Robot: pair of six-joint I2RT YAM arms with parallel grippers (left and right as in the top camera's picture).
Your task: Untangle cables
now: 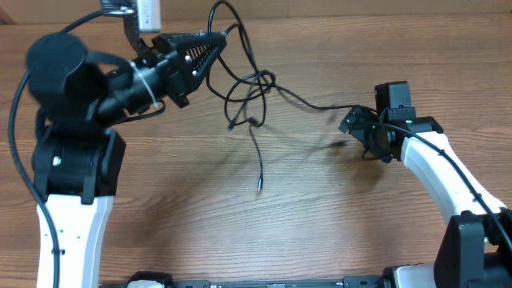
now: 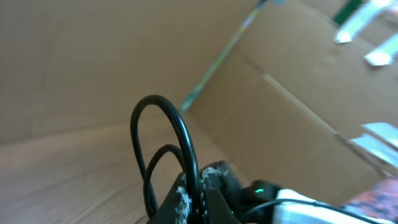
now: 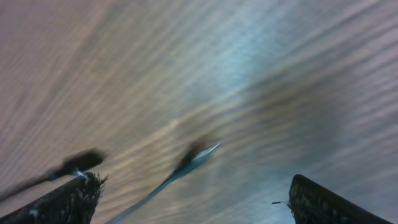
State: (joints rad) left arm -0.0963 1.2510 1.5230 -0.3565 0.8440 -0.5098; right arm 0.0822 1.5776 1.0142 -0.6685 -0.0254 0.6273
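The crossed strands of cable (image 1: 263, 79) in the middle of the cables' knot, beside the cable loop in my left gripper, will be gripped by my right gripper.
The cables (image 1: 248, 92) are thin black cords in a loose knot at the middle back of the table. One end trails toward me to a plug tip (image 1: 260, 186). Another strand runs right toward my right gripper. My left gripper (image 1: 214, 44) is raised at the back left and shut on a cable loop, which shows pinched between the fingers in the left wrist view (image 2: 186, 143). My right gripper (image 1: 356, 128) is open low over the table. A blurred cable end (image 3: 189, 158) lies between its spread fingers (image 3: 193, 199), not gripped.
A cardboard wall (image 2: 298, 106) stands behind the table. The white piece above the left arm is part of its gripper. The wooden table (image 1: 320, 208) spreads in front of the knot.
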